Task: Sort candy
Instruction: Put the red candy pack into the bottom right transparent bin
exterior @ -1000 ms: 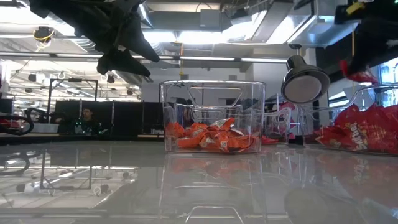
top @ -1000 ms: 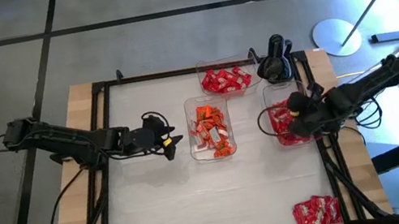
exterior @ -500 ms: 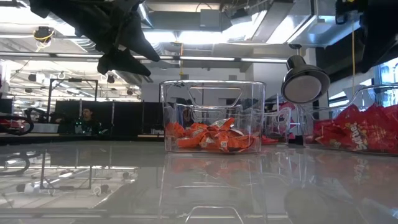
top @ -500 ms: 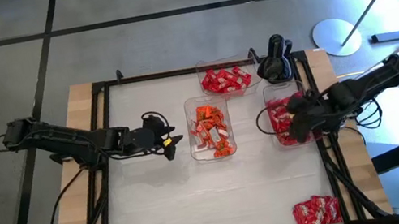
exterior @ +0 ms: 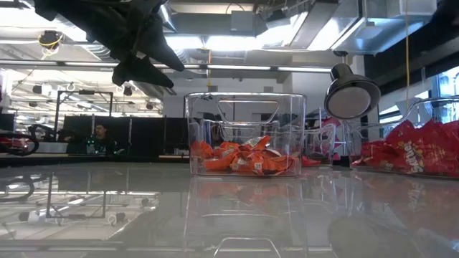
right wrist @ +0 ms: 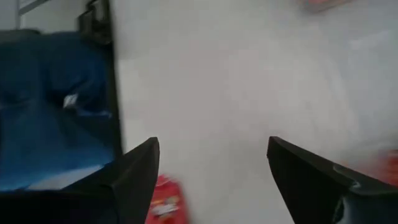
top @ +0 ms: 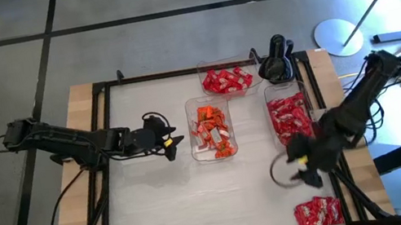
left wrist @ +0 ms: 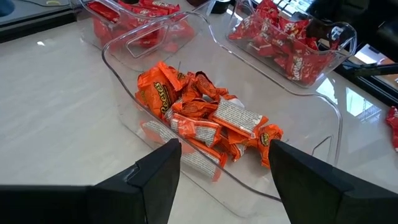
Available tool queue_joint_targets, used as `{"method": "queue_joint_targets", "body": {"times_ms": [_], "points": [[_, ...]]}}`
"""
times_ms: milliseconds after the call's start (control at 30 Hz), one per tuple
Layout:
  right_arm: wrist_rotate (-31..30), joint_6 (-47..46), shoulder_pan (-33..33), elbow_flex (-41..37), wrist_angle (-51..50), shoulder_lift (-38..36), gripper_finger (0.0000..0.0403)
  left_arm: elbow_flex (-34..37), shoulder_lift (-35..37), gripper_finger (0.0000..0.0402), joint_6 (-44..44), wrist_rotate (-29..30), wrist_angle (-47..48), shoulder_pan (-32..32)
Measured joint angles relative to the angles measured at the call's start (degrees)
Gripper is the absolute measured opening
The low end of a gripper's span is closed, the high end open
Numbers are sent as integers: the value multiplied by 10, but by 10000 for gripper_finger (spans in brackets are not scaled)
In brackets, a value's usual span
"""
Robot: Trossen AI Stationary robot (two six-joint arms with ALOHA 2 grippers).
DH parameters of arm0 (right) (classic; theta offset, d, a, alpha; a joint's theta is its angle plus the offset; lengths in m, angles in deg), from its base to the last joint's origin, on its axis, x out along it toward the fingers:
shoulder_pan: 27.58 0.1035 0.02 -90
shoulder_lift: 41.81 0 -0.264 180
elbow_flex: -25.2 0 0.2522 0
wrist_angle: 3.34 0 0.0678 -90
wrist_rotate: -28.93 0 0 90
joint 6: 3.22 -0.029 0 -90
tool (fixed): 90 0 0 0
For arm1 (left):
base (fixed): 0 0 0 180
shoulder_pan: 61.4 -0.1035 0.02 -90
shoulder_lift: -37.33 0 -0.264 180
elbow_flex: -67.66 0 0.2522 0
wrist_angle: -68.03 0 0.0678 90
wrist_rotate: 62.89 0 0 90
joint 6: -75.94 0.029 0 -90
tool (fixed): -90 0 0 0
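Note:
I should next move my right gripper to the far edge of the loose pile (top: 312, 203) (right wrist: 166, 188) of red candy at the table's near corner and close it there.
The candy is sorted into clear trays: orange pieces in the middle tray (top: 212, 131), red pieces in the far tray (top: 226, 80) and in the right tray (top: 290, 116). A loose pile of red candy (top: 318, 213) lies at the table's near right corner. My right gripper (top: 308, 176) hangs open between the right tray and that pile, nothing between its fingers (right wrist: 211, 180). My left gripper (top: 177, 143) waits open just left of the middle tray, raised above the table (exterior: 143, 54), its wrist view facing the orange candy (left wrist: 205, 118).
A black stand (top: 276, 60) rises at the far right beside the trays. A black frame (top: 107, 145) runs round the white tabletop, and bare surface spans the near left and centre. People and desks show in the room beyond (exterior: 100, 136).
My right gripper opened over the right tray and let go of a red candy, which dropped into it. The gripper then swung toward the table's near edge, toward the loose pile, staying open.

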Motion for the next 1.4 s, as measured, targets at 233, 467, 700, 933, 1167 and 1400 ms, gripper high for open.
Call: {"method": "queue_joint_targets", "body": {"times_ms": [233,467,700,933,1167,1400], "points": [[62,-102,108,-1,60,108,276,0,0,233,8,0,0,0],[74,-143,177,-1,119,213,270,0,0,233,15,0,0,-1],[60,-98,187,-1,168,310,270,0,0,233,15,0,0,-1],[79,-81,186,1,180,372,270,0,0,233,15,0,4,-1],[60,-78,185,2,177,381,205,0,0,233,19,1,3,-2],[59,-77,184,1,154,372,98,0,0,233,19,1,3,-2]]}}
